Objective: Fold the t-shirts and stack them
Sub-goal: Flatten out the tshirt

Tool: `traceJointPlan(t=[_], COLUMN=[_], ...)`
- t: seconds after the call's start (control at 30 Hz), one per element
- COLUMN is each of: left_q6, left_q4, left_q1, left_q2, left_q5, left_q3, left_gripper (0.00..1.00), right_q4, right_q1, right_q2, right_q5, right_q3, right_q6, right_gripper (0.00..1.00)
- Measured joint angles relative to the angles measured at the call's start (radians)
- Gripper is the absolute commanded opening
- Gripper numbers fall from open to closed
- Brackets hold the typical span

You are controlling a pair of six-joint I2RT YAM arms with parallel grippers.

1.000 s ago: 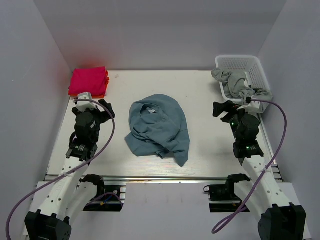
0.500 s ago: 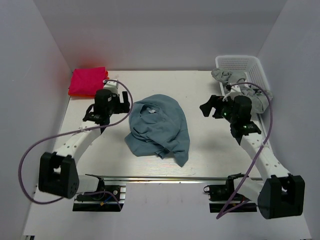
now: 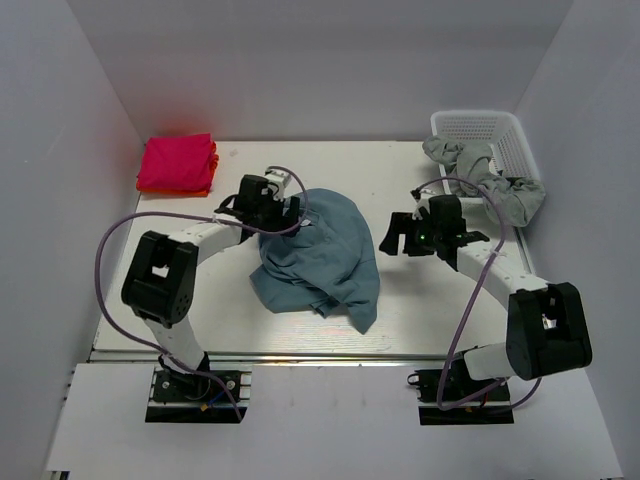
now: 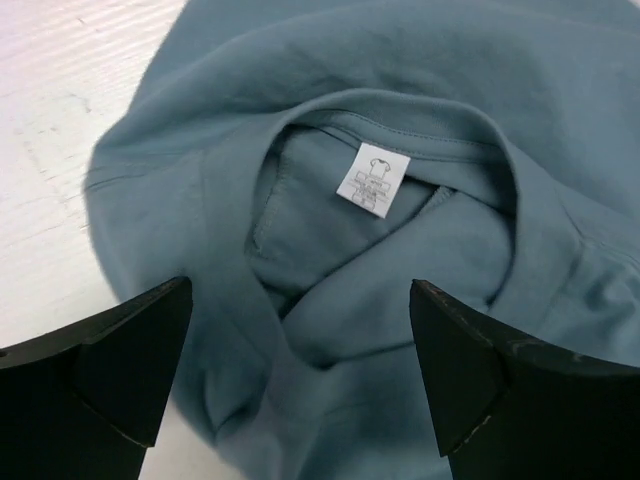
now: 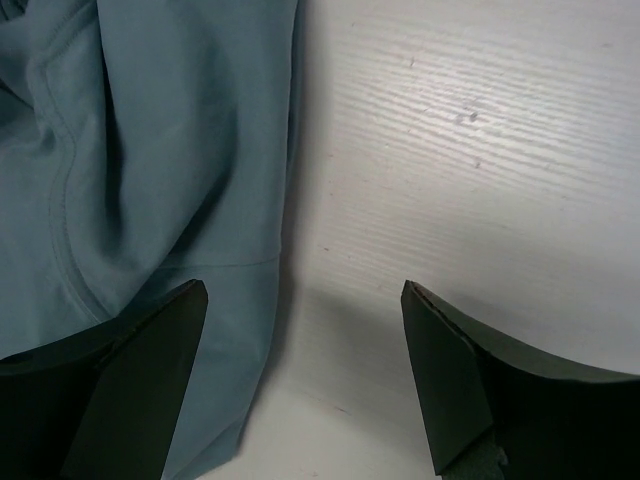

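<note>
My right gripper needs to grip the dusty teal-blue t-shirt's right edge [image 3: 367, 314] [image 5: 228, 385], the part of the t-shirt that lies closest to its open fingers.
A dusty teal-blue t-shirt [image 3: 322, 258] lies crumpled in the middle of the table, its collar and white neck label [image 4: 373, 181] toward the far left. My left gripper [image 3: 287, 213] is open and empty just above the collar, its jaws either side of it [image 4: 300, 330]. My right gripper [image 3: 392, 238] is open and empty over bare table at the shirt's right edge [image 5: 300, 330]. A folded pink t-shirt [image 3: 177, 162] lies on an orange one at the far left corner. A grey t-shirt [image 3: 480, 172] hangs out of the basket.
A white lattice basket [image 3: 500, 132] stands at the far right corner. White walls close in the table on three sides. The table's near edge has a metal rail [image 3: 320, 355].
Both arms have come down and inward: the left gripper came over the teal shirt's collar, the right gripper came to the shirt's right edge. The shirts have not moved.
</note>
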Motion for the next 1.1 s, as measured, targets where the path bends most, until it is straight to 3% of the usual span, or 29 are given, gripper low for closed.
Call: traceJointPlan(t=[0.1,0.2,0.23,0.3,0.33,0.4,0.53,0.63,0.67,0.87,1.07,1.1], left_q6=[-0.002,-0.013,-0.019,-0.036,-0.042,-0.052,-0.065,-0.066,-0.066,-0.058,-0.038,-0.026], left_q4=[-0.032,-0.072,-0.083,-0.099,-0.106,-0.116,-0.103,-0.087,-0.082,-0.054,-0.010,0.003], left_q1=[-0.034,-0.058,-0.062,-0.065,-0.065,-0.066,-0.066,-0.067,-0.067,-0.067,-0.067,-0.067], left_q2=[0.081,0.159,0.179,0.203,0.207,0.208,0.187,0.143,0.122,0.010,-0.135,-0.157], left_q5=[-0.066,-0.149,-0.178,-0.229,-0.248,-0.281,-0.307,-0.306,-0.303,-0.289,-0.283,-0.275], left_q3=[0.064,0.140,0.161,0.180,0.182,0.181,0.167,0.137,0.127,0.119,0.119,0.119], left_gripper=[0.88,0.65,0.44,0.27,0.11,0.00,0.00,0.00,0.00,0.00,0.01,0.34], right_q4=[-0.003,-0.003,-0.002,0.005,0.005,0.005,0.019,0.042,0.046,0.056,0.082,0.095], right_q1=[0.028,0.059,0.069,0.087,0.097,0.114,0.151,0.172,0.178,0.190,0.190,0.190], right_q2=[0.027,0.036,0.039,0.047,0.053,0.074,0.141,0.200,0.218,0.207,-0.024,-0.061], right_q5=[-0.004,-0.004,-0.004,-0.003,-0.003,0.000,0.005,0.023,0.031,0.115,0.154,0.153], right_q3=[0.000,-0.001,-0.002,-0.008,-0.011,-0.013,-0.013,-0.011,-0.008,0.007,0.049,0.066], right_q6=[0.005,0.016,0.018,0.021,0.023,0.026,0.037,0.052,0.061,0.091,0.081,0.077], right_gripper=[0.82,0.79,0.79,0.79,0.78,0.76,0.72,0.30,0.00,0.00,0.00,0.00])
